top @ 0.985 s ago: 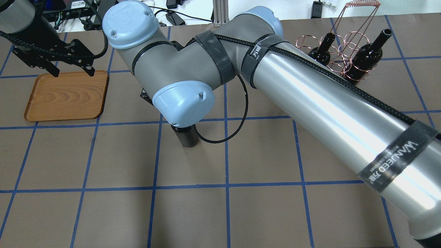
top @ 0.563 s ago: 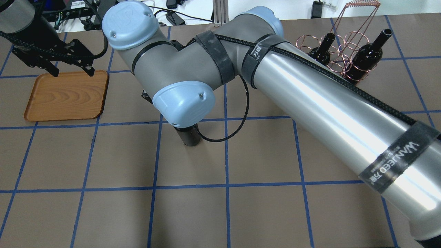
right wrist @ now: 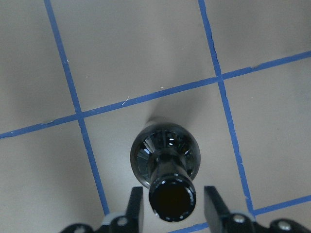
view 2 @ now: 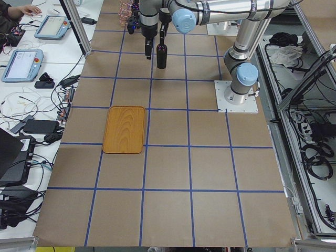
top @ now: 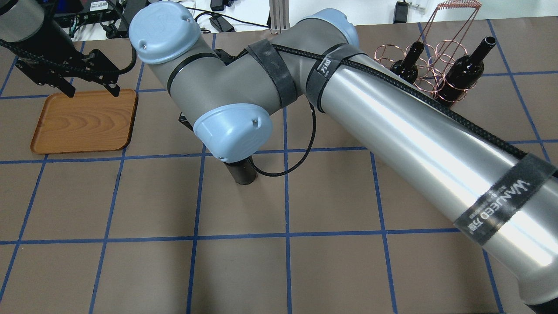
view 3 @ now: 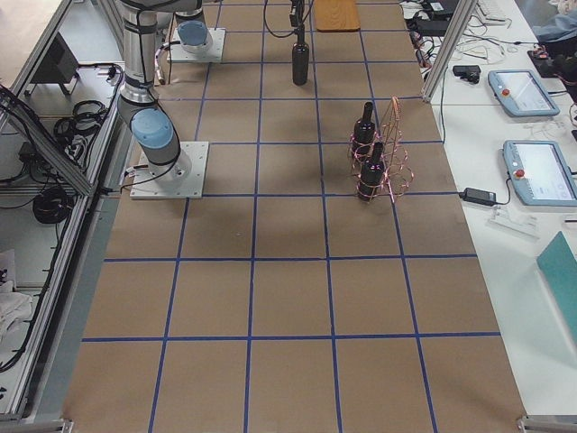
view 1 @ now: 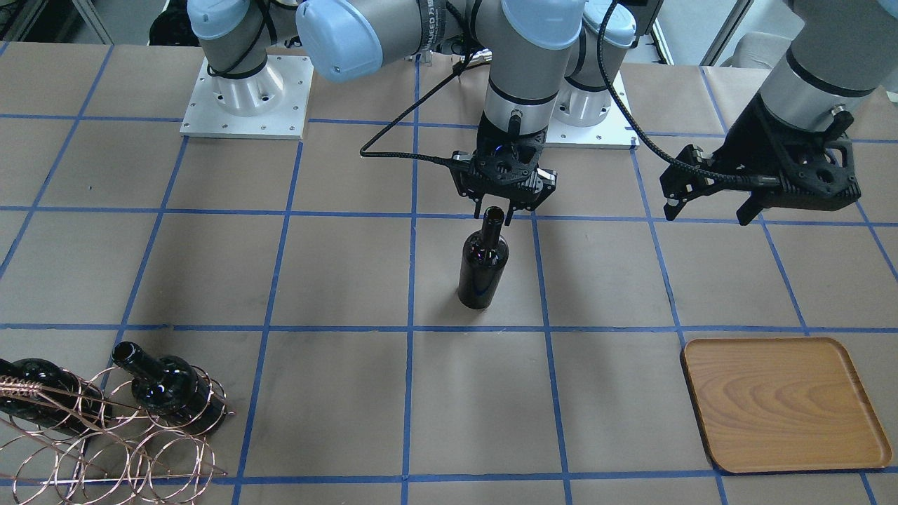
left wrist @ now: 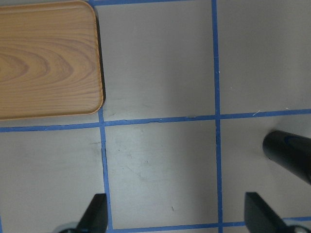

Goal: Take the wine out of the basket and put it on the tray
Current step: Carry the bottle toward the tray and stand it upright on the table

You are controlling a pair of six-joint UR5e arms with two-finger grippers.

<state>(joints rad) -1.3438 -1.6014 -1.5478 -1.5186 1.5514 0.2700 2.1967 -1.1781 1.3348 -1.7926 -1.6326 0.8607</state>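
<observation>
I need to next close my left gripper on the neck (view 1: 492,226) of the wine bottle that stands upright at the middle of the table.
A near-black wine bottle (view 1: 483,263) stands upright on the table's middle, also seen in the right wrist view (right wrist: 165,155) and part hidden under my right arm in the overhead view (top: 243,173). My right gripper (view 1: 499,210) is open, its fingers either side of the bottle's mouth with small gaps. The copper wire basket (view 1: 105,435) (top: 429,65) holds two more bottles (top: 407,63) (top: 464,69). The wooden tray (view 1: 782,403) (top: 83,122) (left wrist: 48,58) is bare. My left gripper (view 1: 708,207) (top: 92,92) is open and empty, in the air near the tray.
The brown table top carries a grid of blue tape lines (view 1: 410,326). The two arm bases (view 1: 245,98) stand on white plates at the robot's side. My right arm (top: 392,139) spans much of the overhead view. Cables and tablets lie beyond the table's edges (view 2: 21,63).
The part of the bottle showing under my right arm has shifted slightly to the right. My left gripper has stayed by the tray.
</observation>
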